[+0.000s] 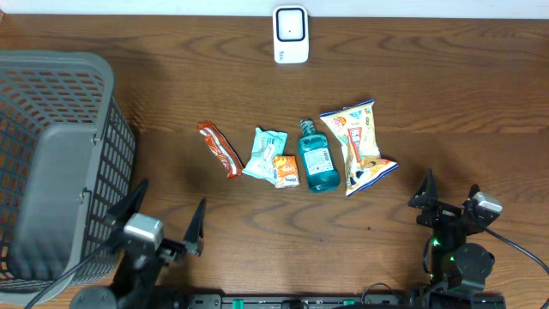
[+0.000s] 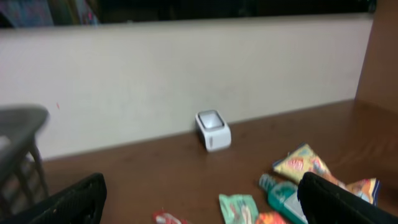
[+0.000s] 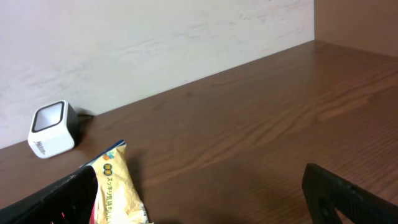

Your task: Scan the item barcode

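Observation:
The yellow snack bag is beside the teal bottle. My right gripper goes to it next and closes on the bag's middle (image 1: 358,150), around its red-framed label.
A row of items lies mid-table: a red snack bar (image 1: 220,148), a mint packet (image 1: 265,153), a small orange packet (image 1: 286,172), a teal bottle (image 1: 316,159) and a yellow snack bag (image 1: 360,142). The white barcode scanner (image 1: 291,34) stands at the far edge by the wall. My left gripper (image 1: 165,219) hangs open near the front left, apart from the items. My right gripper (image 1: 448,202) is open at the front right, empty. The left wrist view shows the scanner (image 2: 212,129), the bottle (image 2: 283,196) and the mint packet (image 2: 239,208) between open fingers. The right wrist view shows the yellow bag (image 3: 115,186) and the scanner (image 3: 51,129).
A grey mesh basket (image 1: 51,163) fills the left side of the table, close to my left arm; its rim (image 2: 18,118) shows in the left wrist view. A pale wall runs behind the scanner. Cables trail at the front edge by both arm bases.

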Robot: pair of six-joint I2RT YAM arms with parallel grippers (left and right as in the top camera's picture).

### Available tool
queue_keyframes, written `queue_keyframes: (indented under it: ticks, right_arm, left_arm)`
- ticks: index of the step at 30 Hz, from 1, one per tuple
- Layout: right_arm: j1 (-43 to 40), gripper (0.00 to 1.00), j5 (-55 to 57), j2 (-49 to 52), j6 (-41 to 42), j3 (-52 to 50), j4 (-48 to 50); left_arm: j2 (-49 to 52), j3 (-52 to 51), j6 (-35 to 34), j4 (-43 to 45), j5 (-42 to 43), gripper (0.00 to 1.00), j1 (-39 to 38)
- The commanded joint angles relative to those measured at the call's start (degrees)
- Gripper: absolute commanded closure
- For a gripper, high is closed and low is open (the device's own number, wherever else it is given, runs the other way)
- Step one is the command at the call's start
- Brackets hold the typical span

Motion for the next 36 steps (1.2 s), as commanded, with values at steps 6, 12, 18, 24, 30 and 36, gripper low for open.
queue_keyframes:
  ticks: [6,12,18,24,30,36]
  right_arm:
    - [0.17,0.01,0.09,-0.26,0.74,-0.04,-0.22]
    - [0.17,0.01,0.09,-0.26,0.74,-0.04,-0.22]
    - [0.17,0.01,0.02,-0.26,0.81,-0.04,-0.07]
    - [0.20,0.01,-7.17,-0.24,5.40,-0.04,0.13]
    - [0.17,0.01,-21.42,-0.24,19.98,-0.04,2.47]
    - [0.20,0.01,-34.91,1.14,15.89,4.92,0.81]
  left_arm:
    - [-0.09,-7.80,-0.02,5.75,8.57,0.02,0.39]
    - [-0.09,-13.11,-0.07,5.79,6.67,0.02,0.42]
    - [-0.07,-16.24,-0.07,2.80,6.14,0.02,0.39]
    - [-0.07,-16.24,-0.07,-1.79,6.14,0.02,0.39]
    - [-0.07,-16.24,-0.07,-6.34,6.14,0.02,0.39]
    - [-0.07,-16.24,-0.07,-12.33,6.14,0.02,0.39]
